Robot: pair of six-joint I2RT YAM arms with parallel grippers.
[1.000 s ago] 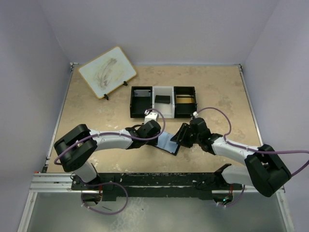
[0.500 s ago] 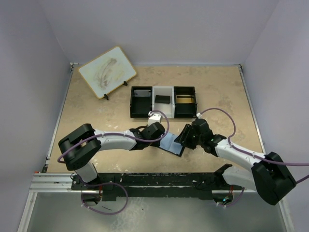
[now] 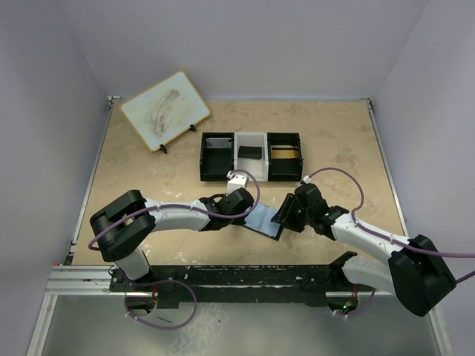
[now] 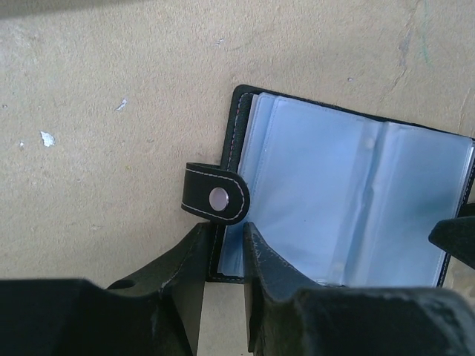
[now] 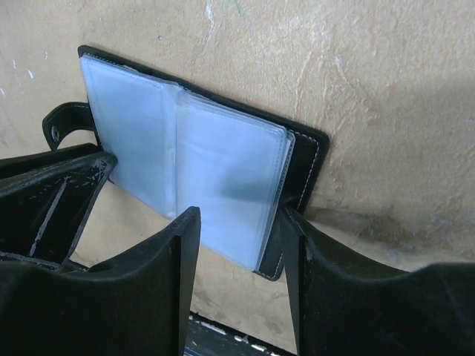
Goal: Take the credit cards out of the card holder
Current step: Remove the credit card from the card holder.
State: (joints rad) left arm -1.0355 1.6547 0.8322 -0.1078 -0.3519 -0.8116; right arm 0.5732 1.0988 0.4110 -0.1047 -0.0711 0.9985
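Facing clear sleeves show only pale plastic; next my right gripper pinches the sleeves' loose edge (image 5: pixel 278 191) and turns them toward my left gripper, exposing a card.
The card holder (image 3: pixel 264 221) lies open on the table between my two grippers, black outside with pale blue-grey clear sleeves inside. In the left wrist view it (image 4: pixel 334 196) shows its snap tab (image 4: pixel 217 201) at its left edge. My left gripper (image 3: pixel 246 216) (image 4: pixel 225 239) is nearly closed, pinching that left edge just below the tab. My right gripper (image 3: pixel 285 219) (image 5: pixel 237 221) is open and straddles the holder's right edge (image 5: pixel 297 174), with one finger (image 5: pixel 293 226) against the cover. I cannot tell any credit card apart from the sleeves.
A black-and-white three-compartment tray (image 3: pixel 251 136) stands behind the grippers. A dark flat rectangle (image 3: pixel 250 153) lies in its middle part and something golden (image 3: pixel 284 152) in its right part. A pale board on a stand (image 3: pixel 165 110) is at the back left.
Both grippers and the card holder shifted slightly right. The holder's right half still lies flat, with the right gripper at its right edge.
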